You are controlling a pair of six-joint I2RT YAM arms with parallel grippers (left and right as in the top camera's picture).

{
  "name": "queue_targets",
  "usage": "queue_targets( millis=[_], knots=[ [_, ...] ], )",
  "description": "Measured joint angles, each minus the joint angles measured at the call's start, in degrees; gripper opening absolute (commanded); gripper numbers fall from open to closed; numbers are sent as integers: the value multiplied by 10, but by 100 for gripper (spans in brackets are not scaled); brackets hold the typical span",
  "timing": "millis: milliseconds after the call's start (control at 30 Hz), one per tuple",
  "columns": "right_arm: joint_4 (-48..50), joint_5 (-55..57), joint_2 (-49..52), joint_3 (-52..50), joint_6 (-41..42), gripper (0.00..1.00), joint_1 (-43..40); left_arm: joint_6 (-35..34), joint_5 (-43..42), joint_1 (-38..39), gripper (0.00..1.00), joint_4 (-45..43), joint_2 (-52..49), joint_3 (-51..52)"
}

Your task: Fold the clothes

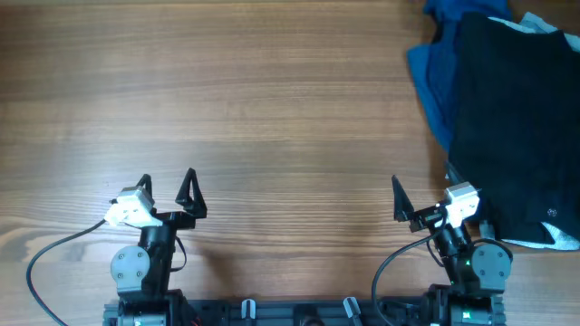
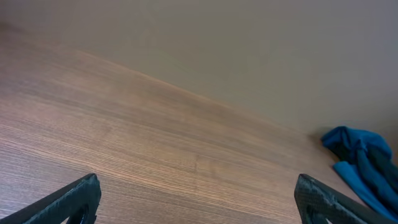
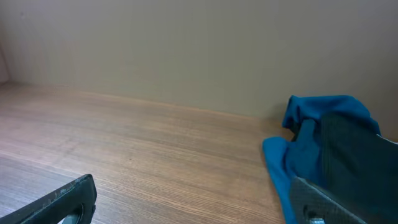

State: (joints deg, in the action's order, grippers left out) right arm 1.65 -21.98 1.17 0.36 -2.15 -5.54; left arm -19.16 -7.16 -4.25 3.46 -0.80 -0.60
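Next, I move my right gripper to the black garment on top of the pile and close it on its near edge (image 1: 527, 228), beside the metal button.
A pile of clothes lies at the table's far right: a black garment (image 1: 512, 118) on top of a blue garment (image 1: 430, 77), with a pale edge showing at the front right (image 1: 555, 237). The blue garment also shows in the right wrist view (image 3: 311, 143) with the black garment (image 3: 357, 146) beside it, and in the left wrist view (image 2: 357, 155). My left gripper (image 1: 168, 188) is open and empty near the front left edge. My right gripper (image 1: 421, 192) is open and empty, just left of the pile's front part.
The wooden table (image 1: 254, 100) stretches left of the pile. A black cable (image 1: 54, 249) loops from the left arm's base. A plain wall (image 3: 186, 50) stands behind the table.
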Motion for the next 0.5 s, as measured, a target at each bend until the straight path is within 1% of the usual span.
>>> queue_targets(
  millis=[500],
  knots=[
    [13, -3, 0, 0, 0, 100, 0, 0, 0, 0, 100, 0, 0, 0]
  ],
)
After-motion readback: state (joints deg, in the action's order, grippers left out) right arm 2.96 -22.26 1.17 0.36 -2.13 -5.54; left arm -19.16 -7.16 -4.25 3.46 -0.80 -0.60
